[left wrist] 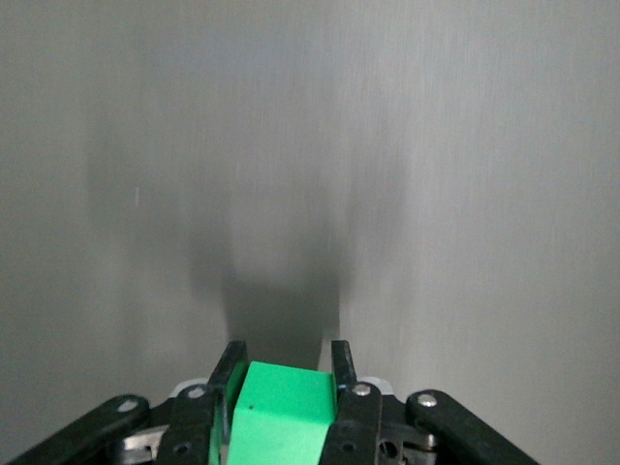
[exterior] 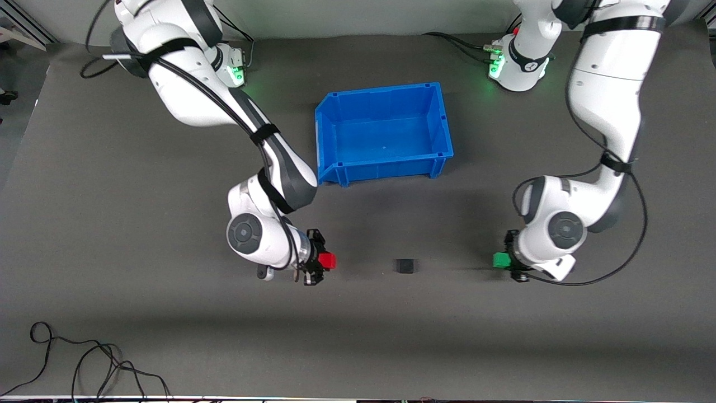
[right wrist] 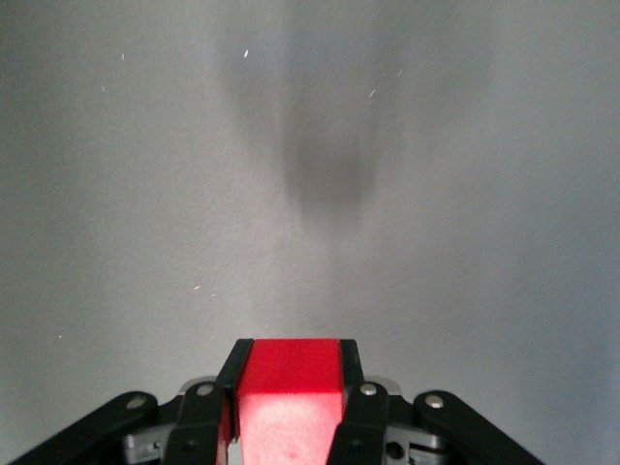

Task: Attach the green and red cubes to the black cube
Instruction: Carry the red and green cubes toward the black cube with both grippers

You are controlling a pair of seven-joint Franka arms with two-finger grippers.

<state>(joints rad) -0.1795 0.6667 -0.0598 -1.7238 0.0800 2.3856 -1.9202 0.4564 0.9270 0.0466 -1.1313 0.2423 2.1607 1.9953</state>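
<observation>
Next, I let go of the green cube, now held apart from the black cube, with my left gripper, leaving it on the table (exterior: pixel 423 267) against the side of the black cube that is opposite the red cube.
The black cube (exterior: pixel 405 265) sits on the dark table between my two grippers. My right gripper (exterior: pixel 323 261) is shut on the red cube (exterior: pixel 327 260), held toward the right arm's end, apart from the black cube; the red cube also shows between the fingers in the right wrist view (right wrist: pixel 289 387). My left gripper (exterior: pixel 505 259) is shut on the green cube (exterior: pixel 500 259), toward the left arm's end, apart from the black cube; the green cube also shows in the left wrist view (left wrist: pixel 284 412). The black cube shows in neither wrist view.
An empty blue bin (exterior: pixel 384 168) stands farther from the front camera than the black cube, mid-table. Loose black cables (exterior: pixel 84 364) lie near the table's front edge at the right arm's end.
</observation>
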